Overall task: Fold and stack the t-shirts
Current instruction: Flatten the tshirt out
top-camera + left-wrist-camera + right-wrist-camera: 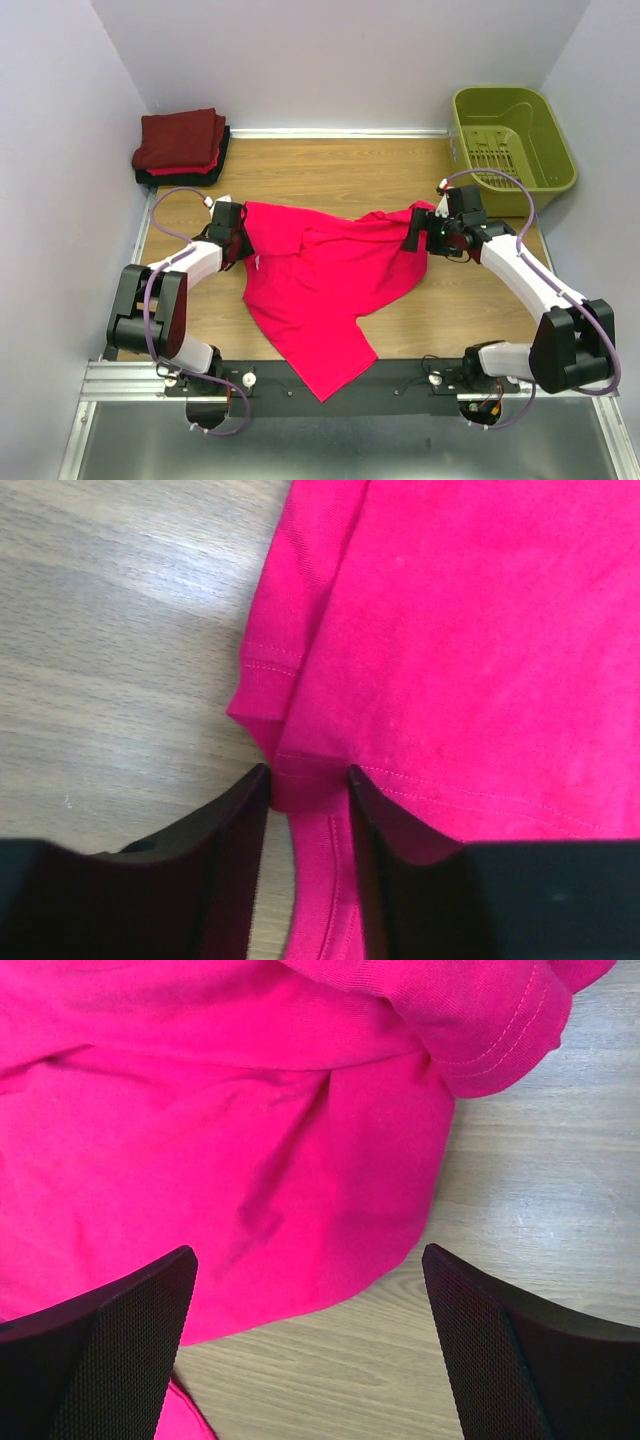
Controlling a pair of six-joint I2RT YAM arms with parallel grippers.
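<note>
My right gripper is to close next on the stitched hem (424, 207) (500, 1057) at the folded corner of the pink-red t-shirt, the one nearest the olive-green basket.
A bright pink-red t-shirt (320, 285) lies crumpled and spread across the middle of the wooden table, its lower end hanging over the near edge. My left gripper (238, 248) is at the shirt's left edge. In the left wrist view, the left gripper (309, 778) has its black fingers (240, 820) pressed on either side of a hemmed fold of the shirt (480, 630). My right gripper (411, 236) hovers at the shirt's right edge. In the right wrist view, the right gripper (310, 1265) stands wide open over the shirt's rim (200, 1110) and bare wood, holding nothing.
A stack of folded t-shirts (182, 145), dark maroon over red over black, sits at the back left corner. An olive-green plastic basket (512, 135) stands at the back right, close behind the right arm. White walls enclose the table on three sides.
</note>
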